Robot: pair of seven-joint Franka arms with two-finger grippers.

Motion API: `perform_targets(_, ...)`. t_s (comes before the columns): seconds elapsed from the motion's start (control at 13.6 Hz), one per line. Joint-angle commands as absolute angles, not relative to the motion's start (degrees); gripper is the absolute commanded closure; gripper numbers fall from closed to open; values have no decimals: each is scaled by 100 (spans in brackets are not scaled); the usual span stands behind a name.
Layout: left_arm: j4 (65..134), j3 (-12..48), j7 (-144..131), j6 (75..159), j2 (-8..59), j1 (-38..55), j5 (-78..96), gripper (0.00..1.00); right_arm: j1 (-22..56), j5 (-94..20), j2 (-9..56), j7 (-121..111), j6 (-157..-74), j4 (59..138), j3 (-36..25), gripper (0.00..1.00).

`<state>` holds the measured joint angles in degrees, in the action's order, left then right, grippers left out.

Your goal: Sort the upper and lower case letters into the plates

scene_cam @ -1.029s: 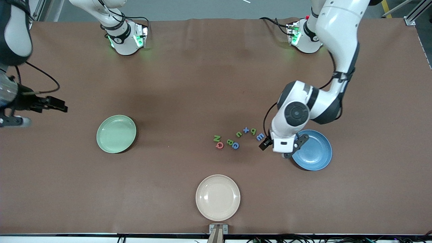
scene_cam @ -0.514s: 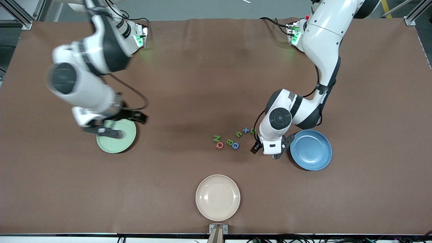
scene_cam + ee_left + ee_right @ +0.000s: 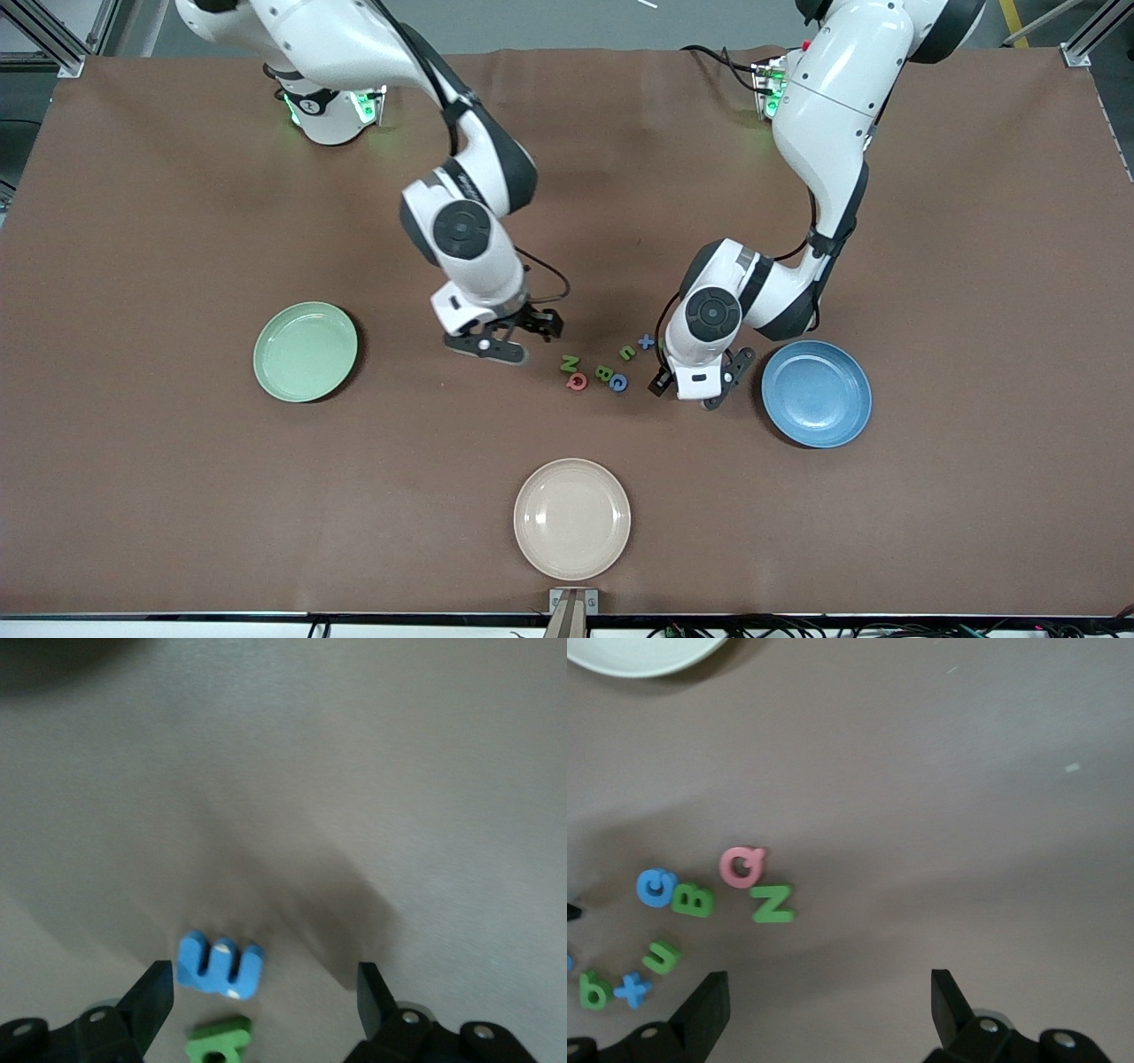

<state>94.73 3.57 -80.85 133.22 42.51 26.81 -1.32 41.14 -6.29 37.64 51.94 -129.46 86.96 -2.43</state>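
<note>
The green N sits beside the pink Q, and next I need to move my right gripper to it and close across the ends of its parallel bars [image 3: 570, 363] [image 3: 773, 904].
Several small letters lie in a cluster on the brown table between the two grippers: green N [image 3: 570, 361], pink Q [image 3: 576, 381], green B [image 3: 605, 373], blue G [image 3: 618, 382], green u [image 3: 626, 353], blue x [image 3: 646, 341]. My left gripper [image 3: 722, 383] is open low over a blue E [image 3: 220, 964] and a green b [image 3: 217, 1038], both between its jaws [image 3: 264, 992]. My right gripper [image 3: 512, 337] is open and empty [image 3: 828, 1001] beside the green N [image 3: 772, 904]. The mint green plate [image 3: 306, 351] and the blue plate [image 3: 817, 393] are empty.
A cream-beige plate [image 3: 572, 518] lies nearer the front camera than the letters, and its rim shows in the right wrist view [image 3: 647, 651]. The blue plate lies close beside the left gripper, toward the left arm's end.
The right arm swung in from its end of the table, past the mint plate, to beside the letters. The left gripper moved from the blue plate's edge to over the blue E.
</note>
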Motion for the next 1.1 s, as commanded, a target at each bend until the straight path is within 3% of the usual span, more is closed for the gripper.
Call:
perform_targets(0.0, 9896, 352, -8060, 13351, 3903, 2646, -255, 8, 4254, -423, 4498, 5493, -12797, 7692, -360, 0)
perform_targets(0.22, 9975, 352, -8060, 13386, 3937, 2654, -255, 12, 4411, 130, 4780, 5790, -13173, 7690, -360, 5)
perform_targets(0.51, 10186, 360, -8060, 13815, 3964, 2619, -255, 32, 4535, 474, 5229, 6336, -13613, 7673, -360, 10)
perform_targets(0.73, 10125, 334, -7999, 13816, 3946, 2558, -255, 80, 4553, 466, 5343, 6556, -13746, 7603, -352, 11)
perform_targets(0.81, 10116, 290, -7833, 13816, 3911, 2540, -255, 93, 4561, 475, 5361, 6557, -13746, 7603, -352, 15)
perform_targets(0.88, 10047, 264, -7674, 13799, 3824, 2392, -255, 98, 4579, 475, 5379, 6557, -13746, 7603, -352, 26)
perform_targets(1.03, 9897, 272, -7192, 13755, 3596, 1997, -255, 99, 4579, 475, 5379, 6539, -13737, 7611, -352, 57)
